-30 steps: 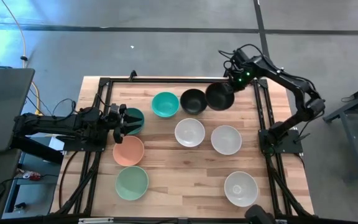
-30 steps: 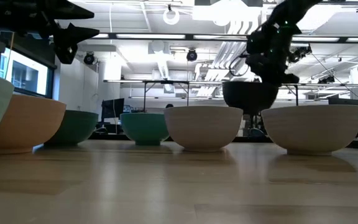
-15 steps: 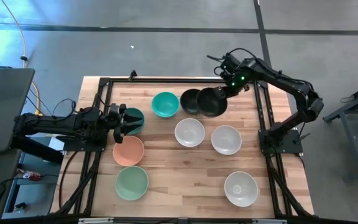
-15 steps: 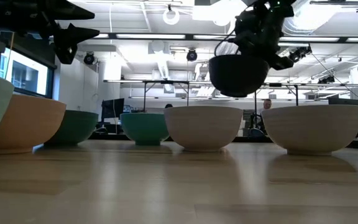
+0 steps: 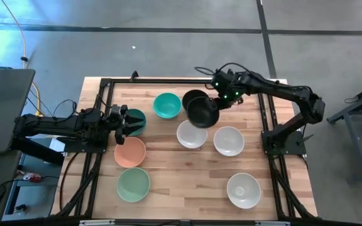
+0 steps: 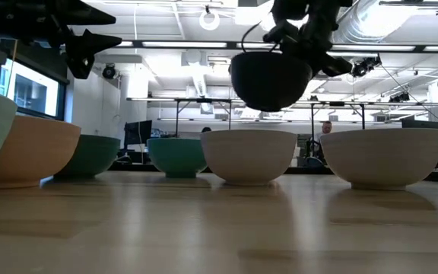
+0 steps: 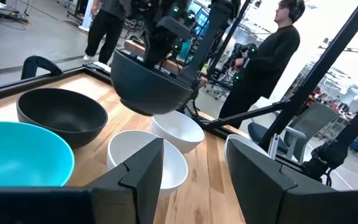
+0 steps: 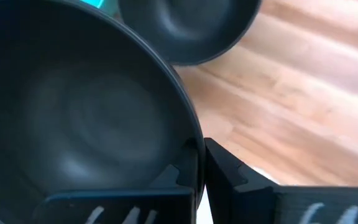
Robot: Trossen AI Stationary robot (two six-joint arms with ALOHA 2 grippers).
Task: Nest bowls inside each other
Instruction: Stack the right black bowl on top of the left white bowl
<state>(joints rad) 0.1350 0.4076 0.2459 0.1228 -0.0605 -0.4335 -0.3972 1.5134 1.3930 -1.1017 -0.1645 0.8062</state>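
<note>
I should use my right gripper to set the black bowl down inside the white bowl (image 5: 191, 135) closest to the teal bowl.
My right gripper (image 5: 218, 103) is shut on a black bowl (image 5: 202, 112), which hangs in the air over the table's far middle. Under it a second black bowl (image 5: 192, 98) rests on its base beside the teal bowl (image 5: 166, 105). Just nearer stand two white bowls (image 5: 191, 134) (image 5: 229, 140), with a third (image 5: 243, 190) at the near right. My left gripper (image 5: 126, 120) waits open at the left edge, over the dark green bowl (image 5: 136, 120). The peach bowl (image 5: 129, 152) and the mint bowl (image 5: 133, 184) stand in front of it. My right gripper pinches the held black bowl's rim (image 8: 192, 142) on its right side, one finger (image 8: 182, 173) inside the bowl and the other (image 8: 232, 173) outside the wall. The fingers slant steeply down from the far right. The bowl (image 6: 271, 80) hangs clear of everything, mouth up.
A black frame (image 5: 102, 85) runs along the table's left, far and right edges. Bare wood (image 5: 187, 179) lies between the mint bowl and the near-right white bowl. People stand in the room beyond the table (image 7: 269, 56).
My right gripper has carried the black bowl toward the table's left edge and slightly nearer, rising a little. The bowl was beside the resting black bowl, to its right; now it hangs partly over it, near the white bowl's far rim.
</note>
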